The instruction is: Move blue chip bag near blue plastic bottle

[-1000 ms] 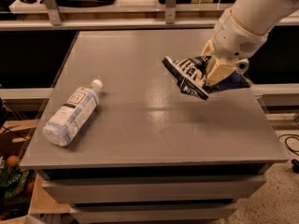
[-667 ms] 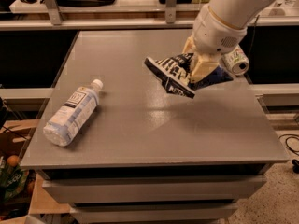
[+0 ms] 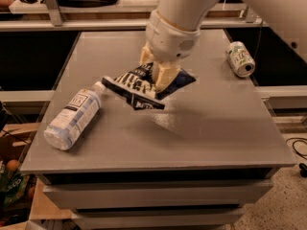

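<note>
Next, my gripper lets go of the blue chip bag against the end with the cap of the blue plastic bottle (image 3: 102,105).
The blue chip bag (image 3: 135,89), dark navy with white lettering, hangs tilted just above the grey table (image 3: 192,128), its left end close to the cap of the blue plastic bottle (image 3: 73,119). My gripper (image 3: 157,75) is shut on the bag's right part, its cream fingers (image 3: 163,76) pinching it from above. The bottle lies on its side at the table's left front, white cap pointing toward the bag. The white arm comes down from the upper right and hides the bag's top edge.
A small green-white can (image 3: 240,59) lies on its side at the table's right rear edge. A shelf rail with metal posts (image 3: 50,4) runs behind the table. Boxes and clutter sit on the floor at the left (image 3: 12,176).
My gripper has carried the chip bag leftward across the table, from the right side to just beside the bottle's cap. The bottle has not moved.
</note>
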Controlling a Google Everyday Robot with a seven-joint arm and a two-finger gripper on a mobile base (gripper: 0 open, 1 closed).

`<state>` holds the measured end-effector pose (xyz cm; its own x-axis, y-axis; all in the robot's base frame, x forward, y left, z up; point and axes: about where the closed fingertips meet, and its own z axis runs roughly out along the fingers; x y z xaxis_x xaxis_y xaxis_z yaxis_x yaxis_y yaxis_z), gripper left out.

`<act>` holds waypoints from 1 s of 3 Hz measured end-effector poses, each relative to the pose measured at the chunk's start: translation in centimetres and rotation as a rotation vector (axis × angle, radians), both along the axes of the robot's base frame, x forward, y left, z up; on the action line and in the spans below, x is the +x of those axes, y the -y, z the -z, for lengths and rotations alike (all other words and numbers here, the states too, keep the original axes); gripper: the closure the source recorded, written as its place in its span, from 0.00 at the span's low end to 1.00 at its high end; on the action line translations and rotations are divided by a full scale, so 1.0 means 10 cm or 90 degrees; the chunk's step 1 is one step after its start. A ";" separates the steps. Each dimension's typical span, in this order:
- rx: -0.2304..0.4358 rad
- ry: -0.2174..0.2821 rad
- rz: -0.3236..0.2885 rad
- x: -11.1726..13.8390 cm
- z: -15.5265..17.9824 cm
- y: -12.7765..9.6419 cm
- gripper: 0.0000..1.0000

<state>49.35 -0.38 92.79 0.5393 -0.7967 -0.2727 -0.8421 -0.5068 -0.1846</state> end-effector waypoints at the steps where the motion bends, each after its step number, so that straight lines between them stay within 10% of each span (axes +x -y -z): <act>1: 0.002 -0.017 -0.078 -0.14 0.11 -0.36 1.00; 3: 0.019 -0.032 -0.180 -0.28 0.23 -0.80 1.00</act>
